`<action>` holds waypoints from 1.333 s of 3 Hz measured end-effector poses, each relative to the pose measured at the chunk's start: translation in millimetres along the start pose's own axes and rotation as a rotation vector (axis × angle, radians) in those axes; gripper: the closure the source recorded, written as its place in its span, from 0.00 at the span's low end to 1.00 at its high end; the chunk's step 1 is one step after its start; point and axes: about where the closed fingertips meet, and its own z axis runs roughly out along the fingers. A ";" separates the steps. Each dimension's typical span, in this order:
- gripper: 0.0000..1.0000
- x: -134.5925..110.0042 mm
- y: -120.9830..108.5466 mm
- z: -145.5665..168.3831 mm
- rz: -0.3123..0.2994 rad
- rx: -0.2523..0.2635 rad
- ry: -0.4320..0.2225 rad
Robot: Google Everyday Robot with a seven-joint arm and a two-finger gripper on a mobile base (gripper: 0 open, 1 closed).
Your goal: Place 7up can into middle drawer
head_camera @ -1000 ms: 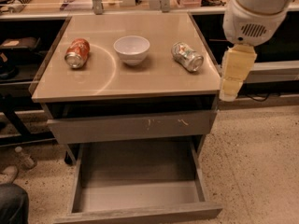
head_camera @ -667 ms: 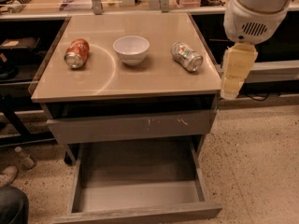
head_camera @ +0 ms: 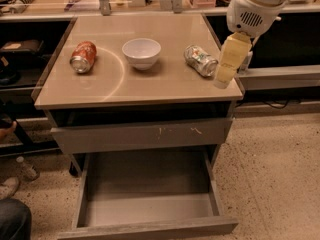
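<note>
Next, my gripper goes to the middle of the 7up can (head_camera: pixel 202 61), between its two ends, and closes there.
The 7up can (head_camera: pixel 201 60), silvery with a green and white label, lies on its side on the right part of the tabletop. My gripper (head_camera: pixel 221 80) hangs from the white arm at the table's right edge, just right of the can and close to it, holding nothing. The middle drawer (head_camera: pixel 150 211) is pulled out below, with a smooth grey floor, low side walls and a plain front; nothing lies in it.
A white bowl (head_camera: pixel 142 51) stands mid-table and an orange-red can (head_camera: pixel 83 57) lies at the left. The upper drawer front (head_camera: pixel 142 134) with pale scratches is nearly closed. Dark shelving flanks the table on both sides; someone's shoe (head_camera: pixel 8 188) is at the lower left.
My gripper has moved left and a little back, from beside the table's right edge to right next to the 7up can. The cans, bowl and drawers have not moved.
</note>
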 end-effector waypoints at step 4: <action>0.00 -36.8 -73.7 51.8 0.167 -0.062 -0.079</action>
